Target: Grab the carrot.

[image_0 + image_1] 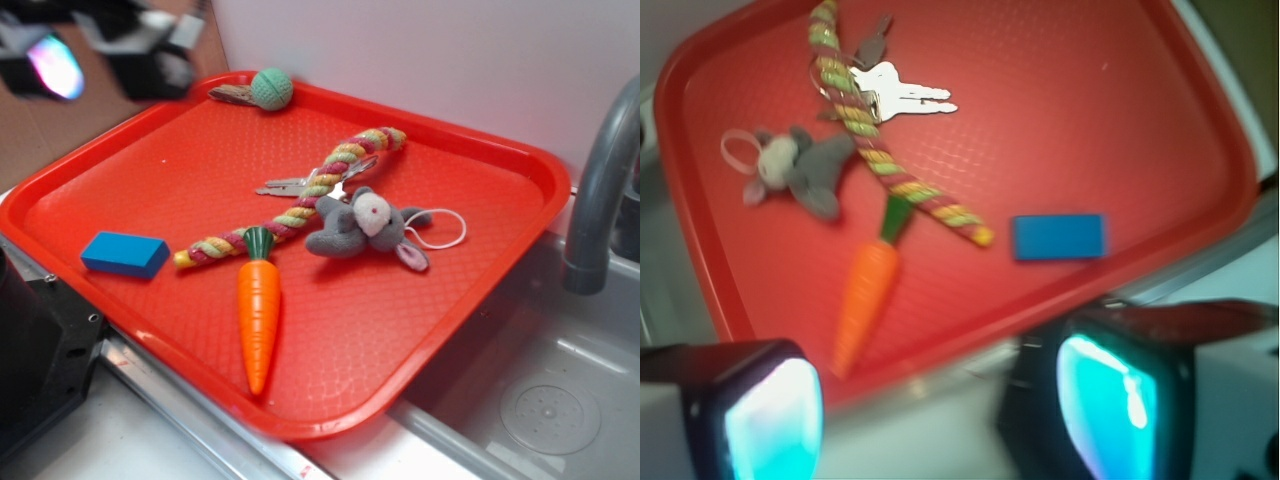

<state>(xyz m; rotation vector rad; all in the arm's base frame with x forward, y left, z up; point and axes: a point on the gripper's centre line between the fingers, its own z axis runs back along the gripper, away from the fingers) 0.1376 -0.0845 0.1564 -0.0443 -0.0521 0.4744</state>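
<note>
The orange carrot should be my gripper's next stop, and its thick upper part (pixel 259 292) (pixel 875 270), just below the carrot's dark green cap, is to be gripped there.
The orange carrot (pixel 259 315) with its dark green cap lies on the red tray (pixel 120 180), tip toward the tray's near edge, cap touching the rope toy. The wrist view shows the same carrot (pixel 868 290) just above my gripper (pixel 940 415). The gripper hangs high above the tray's near edge, blurred at the top left of the exterior view (pixel 100 55). Its two fingers (pixel 775 425) stand wide apart with nothing between them.
A twisted rope toy (pixel 300 205), keys (pixel 290 186), a grey plush bunny (pixel 365 225), a blue block (pixel 125 254) and a teal ball (pixel 271 88) share the tray. A sink basin and grey faucet (pixel 600 190) lie to the right. A black box (pixel 40 340) sits at the near left.
</note>
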